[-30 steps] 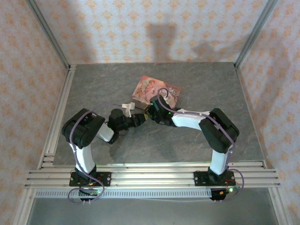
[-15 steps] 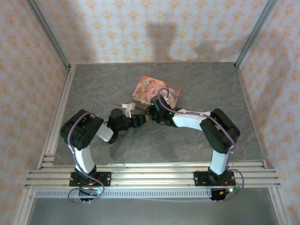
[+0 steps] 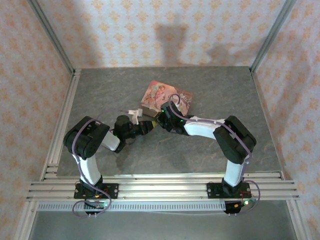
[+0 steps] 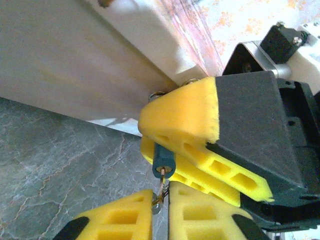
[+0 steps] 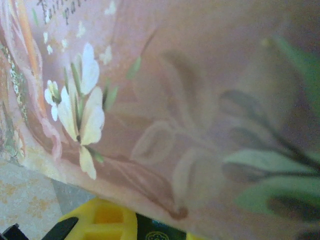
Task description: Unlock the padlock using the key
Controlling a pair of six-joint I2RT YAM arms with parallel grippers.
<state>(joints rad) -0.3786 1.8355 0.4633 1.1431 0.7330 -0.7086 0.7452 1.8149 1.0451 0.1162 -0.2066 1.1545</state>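
Note:
My left gripper will open and pinch the head closer to the padlock [image 4: 162, 180] before turning it, since only the ends of its fingers meet the key's head.
In the left wrist view the tiny dark bluish padlock [image 4: 164, 159] is pinched between the yellow fingers [image 4: 185, 115] of my right gripper [image 3: 161, 118], right beside the pink illustrated box [image 3: 167, 97]. Its keyhole end points down at my left gripper [image 4: 160, 199]. That gripper's fingers stand slightly apart around the thin pale key [image 4: 161, 190], whose tip sits in the keyhole. Seen from the top, my left gripper [image 3: 148, 125] meets the right one tip to tip at the box's near edge. The right wrist view catches the padlock [image 5: 159, 234] beside one yellow finger [image 5: 100, 222], under the box lid.
The pink box wall [image 4: 75, 60] stands directly behind the padlock, and its flowered lid [image 5: 190, 100] looms close to the right wrist camera. Grey marbled table [image 3: 210, 85] stretches around the box. Aluminium rails [image 3: 62, 120] line the left side and the front.
My left gripper has crept slightly to the left with the key. The right arm and the box have stayed put.

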